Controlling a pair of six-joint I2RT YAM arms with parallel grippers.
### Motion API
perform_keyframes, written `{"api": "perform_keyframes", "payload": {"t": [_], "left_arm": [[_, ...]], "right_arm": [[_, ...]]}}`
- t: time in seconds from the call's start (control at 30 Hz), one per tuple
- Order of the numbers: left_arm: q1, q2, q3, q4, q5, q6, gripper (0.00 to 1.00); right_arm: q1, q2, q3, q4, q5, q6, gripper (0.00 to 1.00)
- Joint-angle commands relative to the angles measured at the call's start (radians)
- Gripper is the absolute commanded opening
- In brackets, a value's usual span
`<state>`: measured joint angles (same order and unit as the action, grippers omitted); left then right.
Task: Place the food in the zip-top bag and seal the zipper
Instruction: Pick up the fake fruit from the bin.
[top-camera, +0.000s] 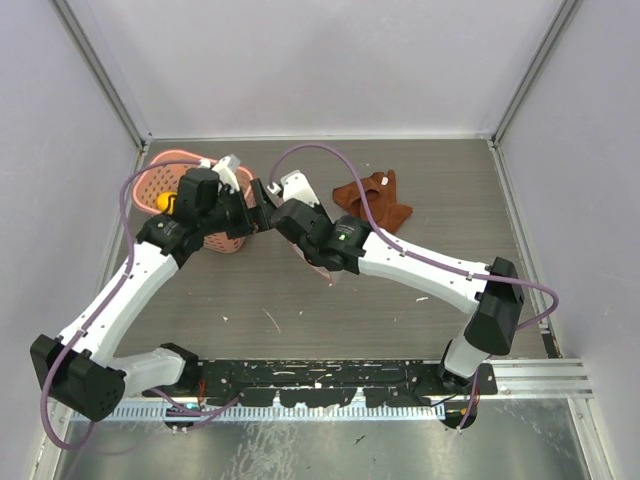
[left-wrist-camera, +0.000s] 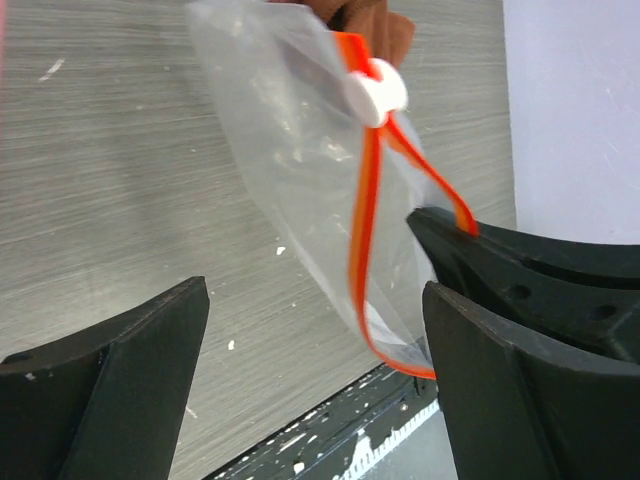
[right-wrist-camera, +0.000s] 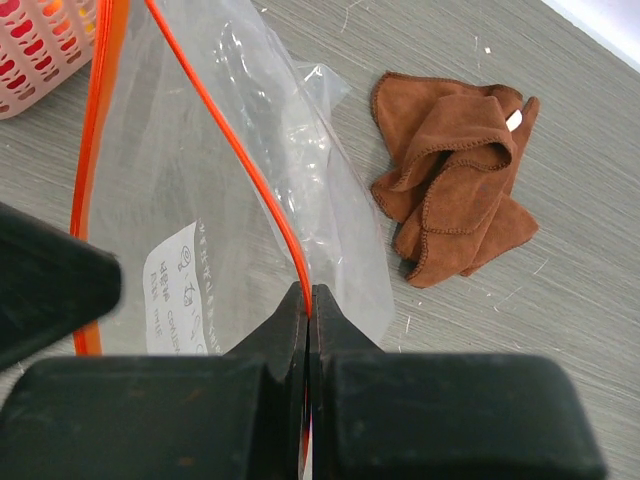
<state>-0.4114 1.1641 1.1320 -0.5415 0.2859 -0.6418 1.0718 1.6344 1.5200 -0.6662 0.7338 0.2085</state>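
The bag's red zipper pieces hang close together, so next my right gripper takes a new grip on its zipper piece (right-wrist-camera: 284, 228) and pulls the bag's opening wide before my left gripper gets food.
The clear zip-top bag (right-wrist-camera: 200, 180) hangs above the table with its mouth open and a white label on it. My right gripper (right-wrist-camera: 311, 298) is shut on the red zipper strip (right-wrist-camera: 245, 160) on one side of the mouth. In the left wrist view the bag (left-wrist-camera: 300, 170) hangs between my open left gripper (left-wrist-camera: 312, 300) fingers, close to the right finger (left-wrist-camera: 500, 380), with the white zipper tab (left-wrist-camera: 375, 92) at the top. The bag looks empty. An orange-yellow food item (top-camera: 163, 200) lies in the pink basket (top-camera: 165, 165). From above, both grippers meet beside the basket, the left (top-camera: 257, 203) and the right (top-camera: 285, 215).
A crumpled brown cloth (top-camera: 375, 200) lies on the table right of the grippers, and it also shows in the right wrist view (right-wrist-camera: 455, 180). The pink basket (right-wrist-camera: 40, 50) is at the back left. White walls enclose the table on three sides.
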Motion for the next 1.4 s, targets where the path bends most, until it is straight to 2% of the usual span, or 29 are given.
{"api": "perform_keyframes", "payload": {"t": [0.0, 0.1, 0.17, 0.23, 0.3, 0.37, 0.4, 0.6, 0.87, 1.1, 1.17, 1.37], "left_arm": [[-0.050, 0.020, -0.004, 0.104, 0.002, -0.046, 0.86], [-0.050, 0.034, -0.031, 0.120, -0.013, -0.050, 0.73], [-0.051, 0.038, -0.048, 0.130, -0.018, -0.050, 0.61], [-0.051, 0.041, -0.062, 0.134, -0.024, -0.050, 0.37], [-0.051, 0.036, -0.073, 0.139, -0.029, -0.055, 0.18], [-0.050, 0.031, -0.085, 0.142, -0.035, -0.064, 0.04], [-0.050, 0.029, -0.090, 0.141, -0.039, -0.065, 0.00], [-0.050, 0.005, -0.110, 0.135, -0.075, -0.084, 0.00], [-0.050, -0.010, -0.111, 0.109, -0.137, -0.080, 0.00], [-0.050, -0.001, -0.106, 0.093, -0.124, -0.060, 0.00], [-0.051, 0.010, -0.101, 0.073, -0.114, -0.045, 0.00], [-0.052, 0.040, -0.111, 0.035, -0.092, -0.025, 0.00]], "right_arm": [[0.005, -0.006, 0.049, 0.042, -0.008, 0.008, 0.02], [0.005, -0.016, 0.040, 0.040, -0.002, -0.003, 0.05], [0.005, -0.025, 0.033, 0.033, 0.007, -0.007, 0.07], [0.005, -0.033, 0.027, 0.025, 0.015, -0.008, 0.09], [0.005, -0.040, 0.019, 0.017, 0.023, -0.005, 0.11], [0.006, -0.048, 0.007, 0.009, 0.030, 0.000, 0.13], [0.005, -0.054, -0.002, 0.005, 0.032, 0.004, 0.15], [0.005, -0.098, -0.040, -0.034, 0.030, 0.035, 0.29], [0.012, -0.137, -0.073, -0.102, 0.030, 0.078, 0.31], [0.013, -0.168, -0.092, -0.099, 0.093, 0.087, 0.04], [0.013, -0.179, -0.090, -0.076, 0.126, 0.091, 0.01], [0.012, -0.206, -0.086, 0.025, 0.169, 0.078, 0.00]]}}
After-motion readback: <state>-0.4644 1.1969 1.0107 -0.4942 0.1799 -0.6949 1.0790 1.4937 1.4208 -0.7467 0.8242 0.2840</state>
